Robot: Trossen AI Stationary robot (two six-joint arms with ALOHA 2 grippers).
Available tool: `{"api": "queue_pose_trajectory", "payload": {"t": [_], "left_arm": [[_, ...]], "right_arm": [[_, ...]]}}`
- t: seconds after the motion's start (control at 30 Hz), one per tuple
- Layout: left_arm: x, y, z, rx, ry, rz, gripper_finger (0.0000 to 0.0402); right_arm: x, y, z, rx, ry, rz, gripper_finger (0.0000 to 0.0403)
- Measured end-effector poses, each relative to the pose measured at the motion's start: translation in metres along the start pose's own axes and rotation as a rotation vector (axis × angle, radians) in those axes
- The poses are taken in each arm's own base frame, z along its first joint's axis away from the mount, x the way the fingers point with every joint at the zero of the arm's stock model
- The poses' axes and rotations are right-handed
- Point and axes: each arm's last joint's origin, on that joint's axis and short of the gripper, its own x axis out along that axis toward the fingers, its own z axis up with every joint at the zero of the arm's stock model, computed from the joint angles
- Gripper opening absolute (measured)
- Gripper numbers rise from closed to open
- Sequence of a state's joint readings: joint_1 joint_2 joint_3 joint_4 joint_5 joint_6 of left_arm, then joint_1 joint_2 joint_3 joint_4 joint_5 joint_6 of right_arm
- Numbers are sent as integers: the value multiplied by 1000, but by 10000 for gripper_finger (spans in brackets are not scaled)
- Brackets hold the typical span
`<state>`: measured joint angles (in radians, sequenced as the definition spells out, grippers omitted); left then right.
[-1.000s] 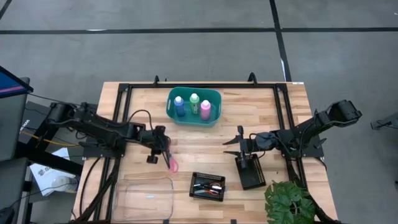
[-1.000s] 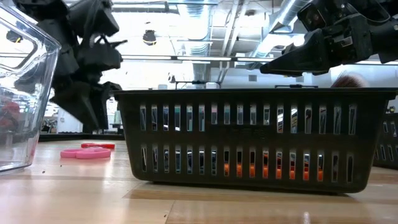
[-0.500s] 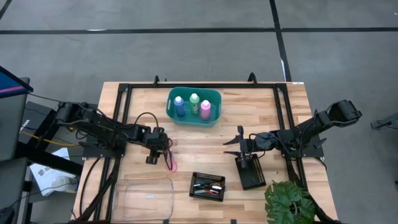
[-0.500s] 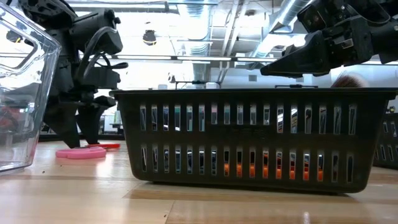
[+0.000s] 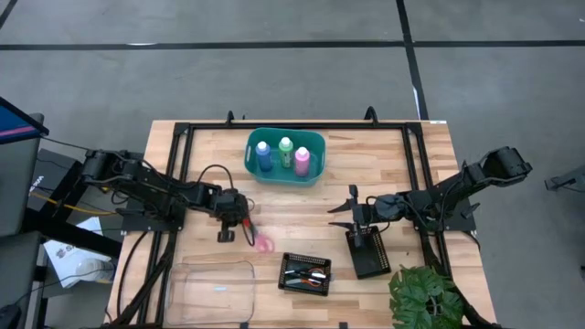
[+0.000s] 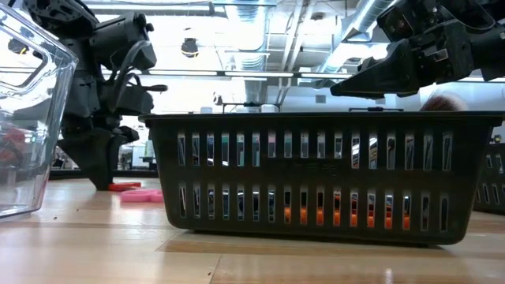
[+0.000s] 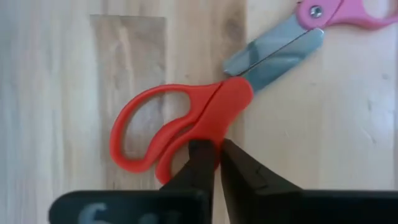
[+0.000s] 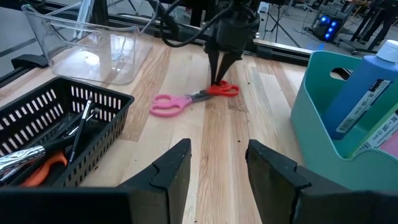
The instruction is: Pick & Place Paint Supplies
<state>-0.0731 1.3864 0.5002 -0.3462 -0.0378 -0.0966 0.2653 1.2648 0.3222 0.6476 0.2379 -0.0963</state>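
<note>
The red scissors' blades lie against the pink scissors' blades, so my left gripper will retake the red handle [image 7: 210,115] and turn the red scissors clear of the pink pair.
Red-handled scissors [image 7: 177,127] lie flat on the wooden table, their blades beside those of pink-handled scissors [image 7: 348,9]. My left gripper [image 5: 245,228] points steeply down and is shut on the red scissors. Blue, green and pink bottles [image 5: 284,157] stand in the teal basket [image 5: 315,137] at the far middle. A black mesh tray [image 5: 305,272] near the front holds thin brushes and orange-handled scissors [image 8: 46,167]. My right gripper [image 5: 343,208] hovers open over the table's right middle, holding nothing. My left gripper pinches the rim of one red handle loop [image 7: 214,142], close to where the two loops meet, between its two fingertips [image 7: 200,158]. The fingers come steeply from above. The scissors lie flat on the table.
A clear plastic bin [image 5: 212,291] stands at the near left. A second black mesh tray [image 5: 368,251] sits below my right gripper, and a potted plant [image 5: 425,297] at the near right corner. Bare wood lies between the basket and the trays.
My left gripper has come down onto the red scissors, rolled a little, opened wider and then shut on their handle. The pink scissors have slid and turned a little toward the table's right.
</note>
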Motion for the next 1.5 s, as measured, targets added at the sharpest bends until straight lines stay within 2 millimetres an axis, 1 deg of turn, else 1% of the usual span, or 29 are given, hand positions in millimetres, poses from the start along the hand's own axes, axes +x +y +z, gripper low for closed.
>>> {"api": "queue_pose_trajectory", "payload": {"t": [0.23,0.6,0.73,0.83,0.93,1.0,1.07,1.2,1.3,1.37,1.5], "left_arm": [[-10,0,5,-45,-109,32,1],[-30,0,10,-84,-227,9,2],[-32,0,10,-105,-237,5,1],[-31,2,10,-127,-239,51,1],[-31,3,10,-84,-235,82,4],[-31,3,9,-52,-224,85,17],[-30,4,8,-37,-213,80,38],[-28,8,6,-100,-170,27,95],[-22,10,4,-143,-123,14,135],[-14,10,4,-152,-86,3,155],[1,9,5,-150,-32,-4,173]], "right_arm": [[0,0,0,2,1,0,143],[0,0,-1,7,13,1,143],[0,0,-1,7,12,1,143],[0,0,-1,7,12,1,143],[0,0,-1,8,12,1,143],[0,0,-1,7,12,1,143],[0,0,-1,8,12,1,143],[0,0,-1,15,12,2,143],[0,0,-1,15,12,2,143],[0,0,-1,14,12,2,143],[0,0,-1,15,13,2,143]]}}
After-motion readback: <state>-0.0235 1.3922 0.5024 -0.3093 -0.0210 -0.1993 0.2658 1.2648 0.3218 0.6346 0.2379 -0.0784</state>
